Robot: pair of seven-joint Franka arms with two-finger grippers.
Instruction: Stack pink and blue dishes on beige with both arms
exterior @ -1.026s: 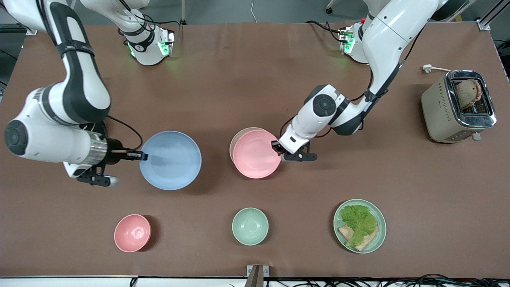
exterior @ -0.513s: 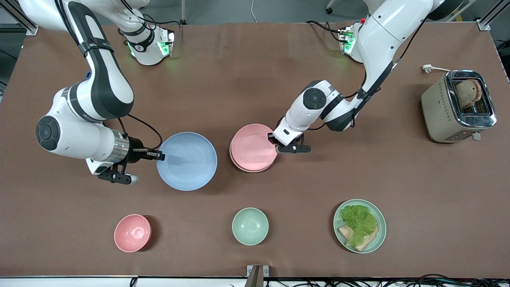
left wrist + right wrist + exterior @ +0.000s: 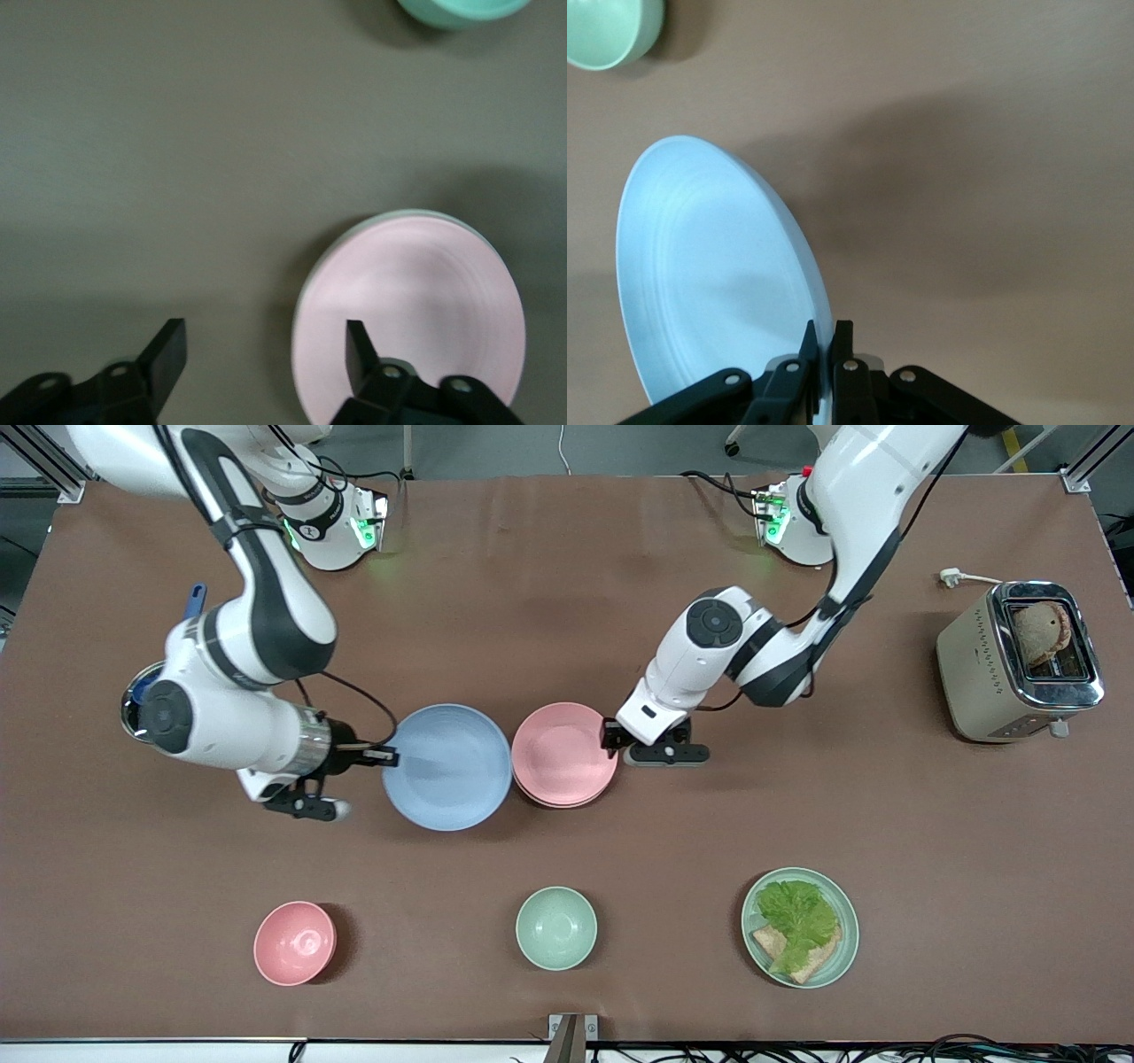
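Note:
Next, I set the light blue plate on top of the pale pink plate (image 3: 563,753) with my right gripper.
The pale pink plate (image 3: 563,753) lies on the beige plate (image 3: 558,804), of which only a thin edge shows under the pink rim. My left gripper (image 3: 611,737) is open at the pink plate's rim on the left arm's side. In the left wrist view one finger (image 3: 359,350) is over the pink plate (image 3: 416,310) and the other over bare table, the left gripper (image 3: 266,354) holding nothing. My right gripper (image 3: 390,758) is shut on the rim of the light blue plate (image 3: 447,767), held slightly tilted above the table right beside the pink plate. The right wrist view shows the right gripper (image 3: 824,341) pinching the blue plate (image 3: 709,274).
Near the front edge stand a small pink bowl (image 3: 294,942), a mint-green bowl (image 3: 555,927) and a mint-green plate with lettuce and bread (image 3: 800,926). A metal toaster (image 3: 1019,660) holding bread sits at the left arm's end.
The right arm has carried the blue plate toward the pink plate. The pink plate came to rest squarely on the beige plate, and the left gripper stays at its rim.

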